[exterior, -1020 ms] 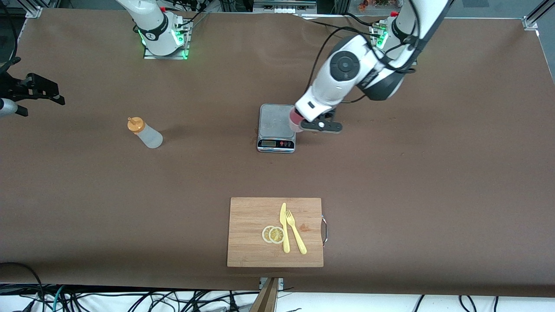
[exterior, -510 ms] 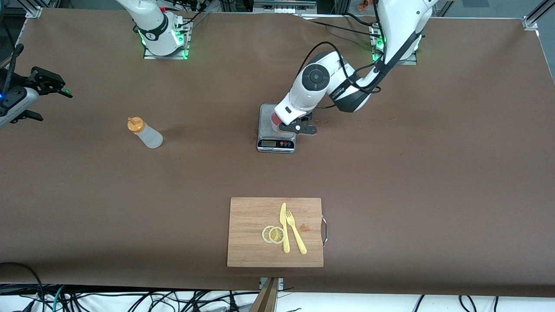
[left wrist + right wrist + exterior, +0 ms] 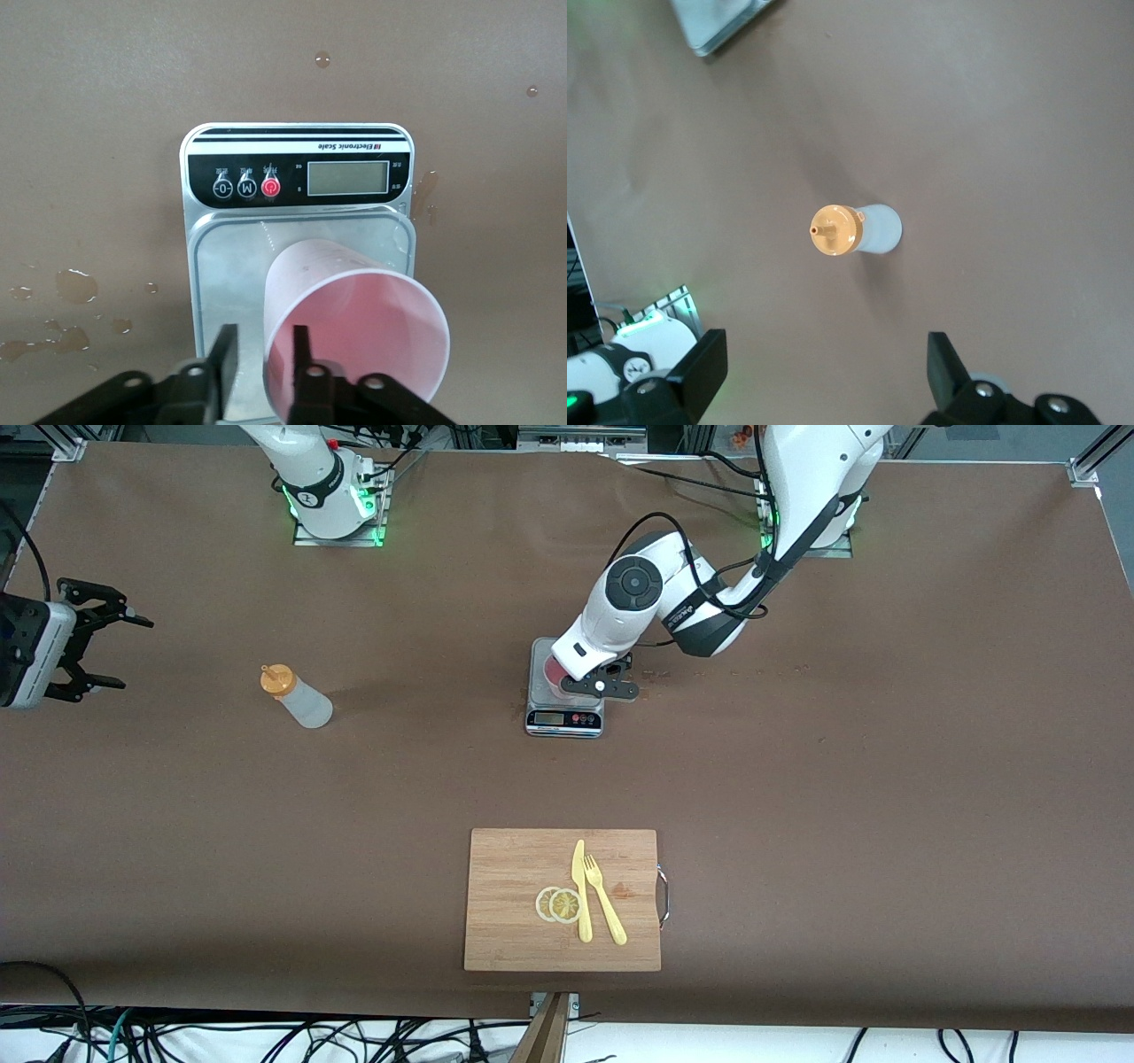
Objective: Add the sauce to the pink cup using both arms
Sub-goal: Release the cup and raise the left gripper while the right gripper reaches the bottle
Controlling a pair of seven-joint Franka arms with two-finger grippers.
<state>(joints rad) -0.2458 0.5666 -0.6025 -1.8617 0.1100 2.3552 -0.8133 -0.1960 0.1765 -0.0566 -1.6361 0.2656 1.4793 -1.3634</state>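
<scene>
I should move my right gripper to the sauce bottle next and close it around its whitish body [image 3: 306,703] [image 3: 881,228], below its orange nozzle cap.
The pink cup [image 3: 363,341] stands on the platform of a small silver scale [image 3: 297,177], partly covered by the left hand in the front view [image 3: 552,674]. My left gripper [image 3: 263,354] straddles the cup's rim, one finger inside and one outside. The jaws stand slightly open, with a gap to the wall on each side. The sauce bottle [image 3: 299,698], whitish with an orange nozzle cap, stands toward the right arm's end of the table. My right gripper [image 3: 99,642] hangs open above that end of the table. Its wrist view looks down on the sauce bottle [image 3: 855,230] from well above.
A wooden cutting board [image 3: 509,921] lies near the front camera's edge, carrying two lemon slices [image 3: 558,904], a yellow knife [image 3: 580,890] and a yellow fork [image 3: 605,912]. Small wet spots [image 3: 75,285] dot the brown table beside the scale [image 3: 564,717].
The left arm carried the pink cup from beside the scale onto its platform, then parted its jaws from the rim. The right gripper shifted and turned near its end of the table.
</scene>
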